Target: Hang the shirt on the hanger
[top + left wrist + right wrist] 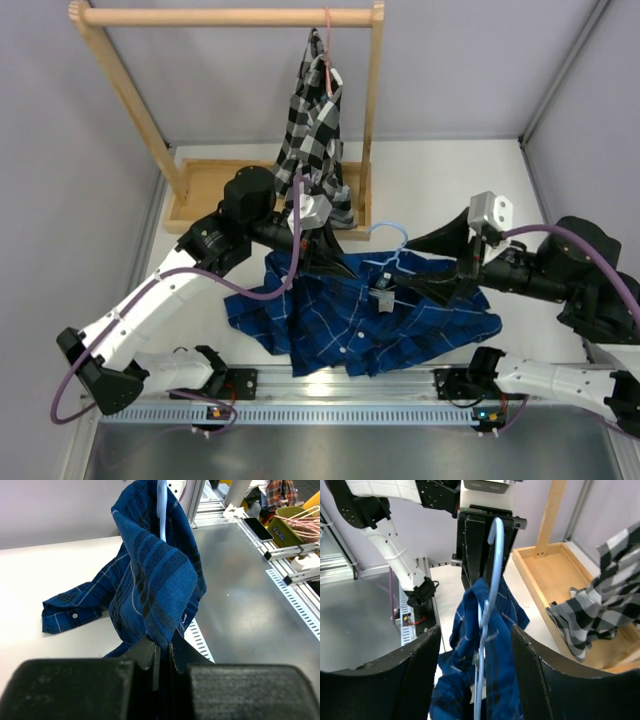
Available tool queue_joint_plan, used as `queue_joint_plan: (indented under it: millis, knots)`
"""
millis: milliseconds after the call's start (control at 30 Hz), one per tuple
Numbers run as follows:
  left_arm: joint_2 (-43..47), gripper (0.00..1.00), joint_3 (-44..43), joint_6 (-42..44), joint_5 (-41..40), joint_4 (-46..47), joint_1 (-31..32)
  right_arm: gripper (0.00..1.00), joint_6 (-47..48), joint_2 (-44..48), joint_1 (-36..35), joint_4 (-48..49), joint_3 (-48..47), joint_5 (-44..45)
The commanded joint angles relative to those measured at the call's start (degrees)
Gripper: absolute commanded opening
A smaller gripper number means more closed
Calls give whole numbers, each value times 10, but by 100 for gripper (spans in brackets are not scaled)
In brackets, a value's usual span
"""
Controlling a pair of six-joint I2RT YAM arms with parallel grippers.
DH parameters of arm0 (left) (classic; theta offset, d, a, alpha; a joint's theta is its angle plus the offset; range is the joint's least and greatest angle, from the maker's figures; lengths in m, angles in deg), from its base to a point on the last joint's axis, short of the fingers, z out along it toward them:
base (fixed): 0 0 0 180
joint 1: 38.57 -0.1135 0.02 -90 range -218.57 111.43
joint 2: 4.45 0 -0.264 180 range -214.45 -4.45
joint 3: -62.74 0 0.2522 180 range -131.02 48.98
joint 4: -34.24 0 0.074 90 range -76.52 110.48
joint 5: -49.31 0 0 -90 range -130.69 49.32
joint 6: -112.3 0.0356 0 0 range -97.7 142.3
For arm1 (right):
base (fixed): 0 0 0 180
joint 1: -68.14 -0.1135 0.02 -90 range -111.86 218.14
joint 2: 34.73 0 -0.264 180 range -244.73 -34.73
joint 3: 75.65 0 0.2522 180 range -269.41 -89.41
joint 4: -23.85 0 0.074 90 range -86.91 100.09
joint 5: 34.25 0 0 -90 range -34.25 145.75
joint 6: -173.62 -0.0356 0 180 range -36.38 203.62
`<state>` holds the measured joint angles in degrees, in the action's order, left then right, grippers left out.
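I can see my open right gripper straddles the hanger by the shirt's collar, so I should back it off and pinch the shirt's shoulder [425, 266] over the end of the hanger before I lift.
The dark blue plaid shirt [370, 320] lies bunched on the table between the arms. My left gripper [322, 240] is shut on a raised fold of the shirt [155, 580], with the jaws pinched on the cloth. The light-blue wire hanger [392, 250] stands with its hook up and its lower part inside the shirt's cloth. It also shows in the left wrist view [161, 510]. My right gripper [412, 262] is open. In the right wrist view the hanger [492, 580] and the shirt [460, 680] sit between the spread fingers [420, 675], which do not touch them.
A wooden rack [230, 17] stands at the back with a black-and-white checked shirt [315, 120] on a pink-red hanger [327, 50]. Its wooden base [215, 190] lies just behind the left gripper. An aluminium rail [330, 385] runs along the near edge.
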<state>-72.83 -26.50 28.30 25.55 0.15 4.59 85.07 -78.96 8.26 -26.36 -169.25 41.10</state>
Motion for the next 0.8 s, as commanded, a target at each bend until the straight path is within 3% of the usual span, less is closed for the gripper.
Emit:
queue_joint_plan:
  millis: [0, 233, 367, 533, 633, 667, 767]
  knots:
    - [28, 0, -3, 15, -1, 9, -4, 57, 10, 39, -7, -32, -8, 42]
    - [47, 0, -3, 28, -5, -15, -4, 56, 7, 92, -7, -186, -3, 30]
    - [48, 0, -2, 24, 13, -16, -4, 56, 20, 97, -7, -205, 22, -40]
    - [47, 0, 0, 21, 24, -15, -4, 50, 43, 61, -7, -198, 40, -65]
    - [48, 0, -3, 22, 24, -15, -4, 34, 53, 38, -7, -186, 39, -111]
    - [51, 0, -3, 21, 22, -15, -4, 19, 54, 35, -7, -182, 37, -111]
    - [56, 0, -5, 19, 18, -15, -4, 3, 47, 43, -7, -158, 42, -84]
